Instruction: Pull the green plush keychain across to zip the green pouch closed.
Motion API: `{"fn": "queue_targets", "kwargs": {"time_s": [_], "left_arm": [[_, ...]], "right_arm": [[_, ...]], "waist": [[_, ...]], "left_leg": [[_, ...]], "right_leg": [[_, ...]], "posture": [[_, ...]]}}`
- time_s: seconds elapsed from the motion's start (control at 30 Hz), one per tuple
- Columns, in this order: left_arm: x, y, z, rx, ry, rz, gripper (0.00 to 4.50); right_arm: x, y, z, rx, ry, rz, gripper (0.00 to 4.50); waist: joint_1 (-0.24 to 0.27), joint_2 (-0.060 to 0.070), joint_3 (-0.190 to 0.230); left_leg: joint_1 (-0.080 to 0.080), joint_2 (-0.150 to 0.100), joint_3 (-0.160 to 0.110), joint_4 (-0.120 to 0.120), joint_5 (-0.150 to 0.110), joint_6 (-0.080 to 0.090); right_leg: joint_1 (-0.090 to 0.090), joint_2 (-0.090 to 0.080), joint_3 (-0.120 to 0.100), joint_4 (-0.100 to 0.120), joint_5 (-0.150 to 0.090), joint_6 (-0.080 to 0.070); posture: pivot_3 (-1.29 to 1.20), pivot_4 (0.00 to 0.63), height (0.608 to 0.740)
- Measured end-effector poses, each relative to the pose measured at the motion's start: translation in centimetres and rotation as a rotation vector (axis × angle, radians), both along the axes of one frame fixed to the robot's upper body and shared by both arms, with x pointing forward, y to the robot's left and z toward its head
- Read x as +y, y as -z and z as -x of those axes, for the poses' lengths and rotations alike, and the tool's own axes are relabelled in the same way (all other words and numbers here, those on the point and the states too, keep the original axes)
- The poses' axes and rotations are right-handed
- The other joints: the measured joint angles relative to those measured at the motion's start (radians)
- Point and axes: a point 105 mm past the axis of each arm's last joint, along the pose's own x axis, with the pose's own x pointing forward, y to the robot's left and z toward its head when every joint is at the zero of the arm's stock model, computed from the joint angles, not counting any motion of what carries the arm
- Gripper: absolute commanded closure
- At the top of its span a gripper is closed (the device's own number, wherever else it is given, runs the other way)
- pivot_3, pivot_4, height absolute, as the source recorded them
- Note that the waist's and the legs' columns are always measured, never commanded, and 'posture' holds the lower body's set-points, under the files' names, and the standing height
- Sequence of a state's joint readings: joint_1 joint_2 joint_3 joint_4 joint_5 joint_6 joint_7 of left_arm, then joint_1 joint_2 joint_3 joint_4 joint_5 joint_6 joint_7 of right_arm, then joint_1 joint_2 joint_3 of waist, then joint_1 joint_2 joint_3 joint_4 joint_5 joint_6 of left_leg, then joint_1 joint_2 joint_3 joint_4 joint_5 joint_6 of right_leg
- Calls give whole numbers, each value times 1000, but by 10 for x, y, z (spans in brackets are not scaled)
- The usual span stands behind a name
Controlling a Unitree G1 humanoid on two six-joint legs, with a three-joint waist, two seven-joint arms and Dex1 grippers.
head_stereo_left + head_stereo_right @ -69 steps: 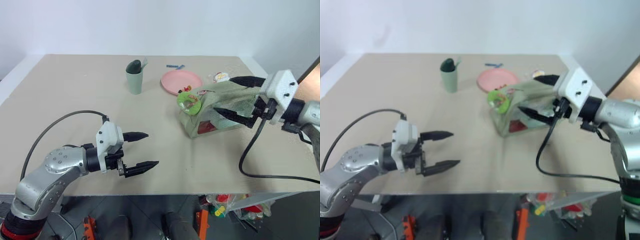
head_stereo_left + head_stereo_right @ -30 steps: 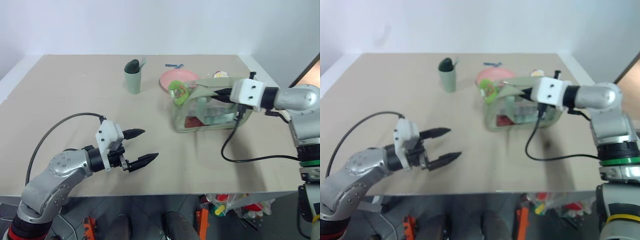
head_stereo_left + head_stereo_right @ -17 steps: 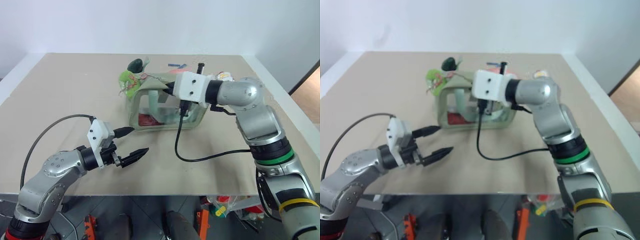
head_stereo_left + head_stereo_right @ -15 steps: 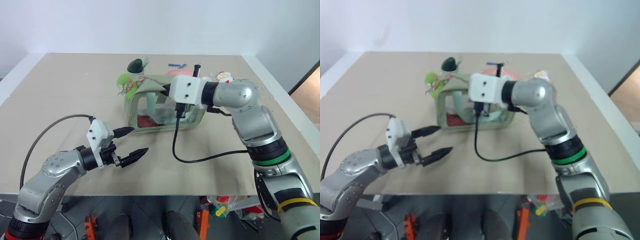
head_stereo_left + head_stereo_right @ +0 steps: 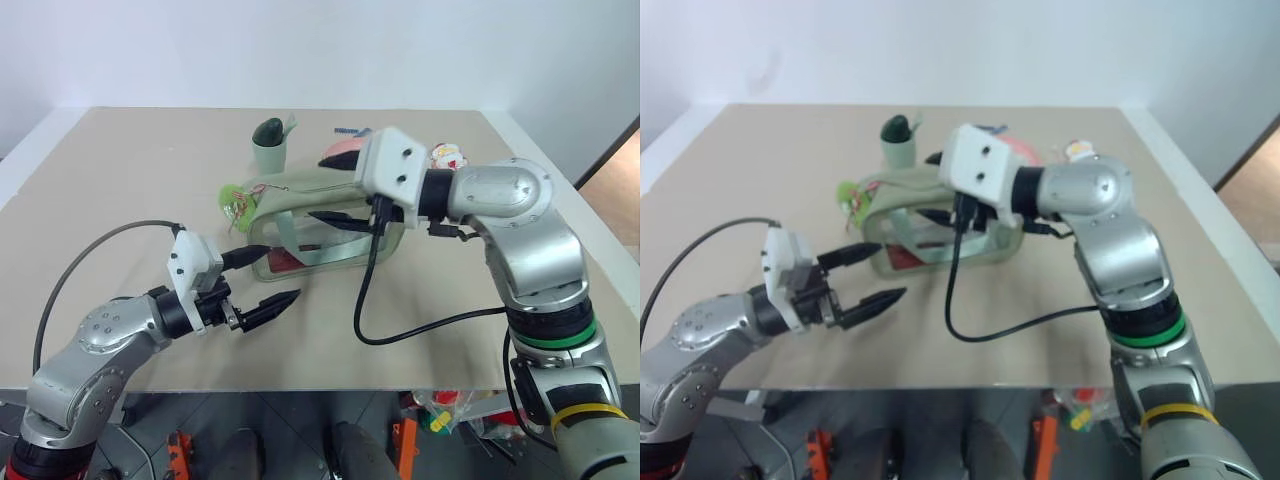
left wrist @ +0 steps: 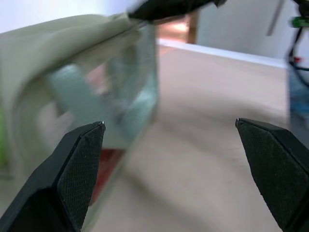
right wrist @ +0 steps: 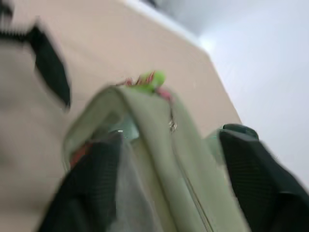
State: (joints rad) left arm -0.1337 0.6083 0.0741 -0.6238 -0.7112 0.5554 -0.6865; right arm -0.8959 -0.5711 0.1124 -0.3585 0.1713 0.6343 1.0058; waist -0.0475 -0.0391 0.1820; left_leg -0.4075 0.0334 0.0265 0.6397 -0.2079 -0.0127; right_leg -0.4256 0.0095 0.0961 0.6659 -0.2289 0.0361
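Next, my right gripper backs off from straddling the middle of the green pouch's top and pinches the pouch's end (image 5: 394, 238) opposite the keychain to steady the pull.
The green pouch (image 5: 318, 228) stands mid-table, its clear side panel facing me. The green plush keychain (image 5: 236, 200) hangs off its left end and also shows past the pouch top in the right wrist view (image 7: 150, 80). My right gripper (image 5: 336, 190) is open and straddles the pouch's top, one finger behind it and one in front of the clear panel. My left gripper (image 5: 277, 273) is open just left of and in front of the pouch, apart from it, with the pouch's end (image 6: 72, 92) ahead of its fingers.
A sage-green cup (image 5: 268, 150) stands behind the pouch, and a pink plate (image 5: 338, 152) is partly hidden by my right hand. A small red-and-white toy figure (image 5: 446, 156) and a blue item (image 5: 348, 130) lie at the back right. The table's front edge runs just below my left arm.
My right gripper, shut on the pouch's top a second ago, dragged the pouch and keychain leftward toward my left gripper and has now opened. The left gripper shifted slightly left.
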Motion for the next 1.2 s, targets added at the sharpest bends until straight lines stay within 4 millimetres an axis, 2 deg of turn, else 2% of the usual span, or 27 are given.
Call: {"fn": "queue_targets", "kwargs": {"time_s": [0.1,0.17,0.2,0.27,0.37,0.5,0.53,0.63,0.7,0.77,0.83,0.9,0.93,1.13,1.2], "left_arm": [[-3,-2,3,5,32,-4,0],[-6,-5,6,-1,80,-19,0],[-6,-5,7,-3,86,-24,0],[-10,-6,9,-7,119,-32,0],[-13,-8,9,-17,135,-35,0],[-14,-10,9,-26,145,-39,0],[-14,-10,9,-29,142,-42,0],[-13,-9,7,-36,128,-52,0],[-12,-9,6,-39,117,-55,0],[-12,-9,5,-42,111,-59,0],[-12,-9,5,-47,106,-63,0],[-11,-9,5,-48,104,-64,0],[-11,-9,4,-48,102,-66,0],[-11,-8,4,-51,96,-70,0],[-11,-8,3,-52,93,-73,0]], "right_arm": [[-22,-17,-4,45,35,-113,34],[-53,-25,-18,37,114,-158,34],[-62,-25,-23,38,143,-167,34],[-83,-14,-37,27,201,-167,34],[-100,22,-51,102,238,-151,34],[-99,38,-54,145,202,-173,34],[-98,39,-53,147,185,-174,567],[-98,42,-55,164,172,-193,1468],[-99,47,-58,193,174,-213,2278],[-99,50,-58,205,167,-215,2865],[-98,52,-59,214,160,-211,3718],[-99,54,-60,222,166,-220,4314],[-98,56,-62,232,167,-231,4465],[-98,58,-62,205,151,-216,4465],[-97,58,-61,211,140,-216,3919]], "waist": [[0,0,0],[0,0,0],[0,0,0],[-1,-1,-1],[-4,-1,0],[-8,0,0],[-8,0,0],[-8,0,0],[-8,0,0],[-8,0,0],[-8,0,0],[-8,0,0],[-8,0,0],[-8,0,0],[-8,0,0]], "left_leg": [[0,0,0,0,0,0],[0,-1,1,1,0,0],[0,-1,1,1,0,0],[1,-1,2,1,0,0],[1,-1,2,0,0,0],[1,0,1,-1,0,0],[1,1,0,-1,0,0],[1,0,1,-1,0,0],[1,0,1,-1,0,0],[1,-1,1,0,0,0],[1,-1,1,0,0,0],[1,0,1,0,0,0],[1,0,1,0,0,0],[2,0,1,0,0,0],[2,0,1,0,0,0]], "right_leg": [[0,0,0,0,-1,-2],[1,0,0,-1,-2,-4],[1,0,1,-1,-2,-4],[2,0,2,-1,-2,-3],[1,1,4,-1,1,1],[0,3,3,-1,1,1],[0,3,2,0,1,1],[0,2,2,-1,1,1],[0,2,3,-1,1,1],[0,1,3,-1,1,1],[1,1,3,-1,1,2],[1,2,3,-1,1,1],[1,2,3,-1,1,1],[1,2,3,0,1,1],[1,2,3,0,1,1]], "posture": [[0,150,740],[0,150,740],[0,150,740],[0,150,740],[0,150,740],[0,150,740],[0,150,740],[0,150,740],[0,150,740],[0,150,740],[0,150,740],[0,150,740],[0,150,740],[0,150,740],[0,150,740]]}}
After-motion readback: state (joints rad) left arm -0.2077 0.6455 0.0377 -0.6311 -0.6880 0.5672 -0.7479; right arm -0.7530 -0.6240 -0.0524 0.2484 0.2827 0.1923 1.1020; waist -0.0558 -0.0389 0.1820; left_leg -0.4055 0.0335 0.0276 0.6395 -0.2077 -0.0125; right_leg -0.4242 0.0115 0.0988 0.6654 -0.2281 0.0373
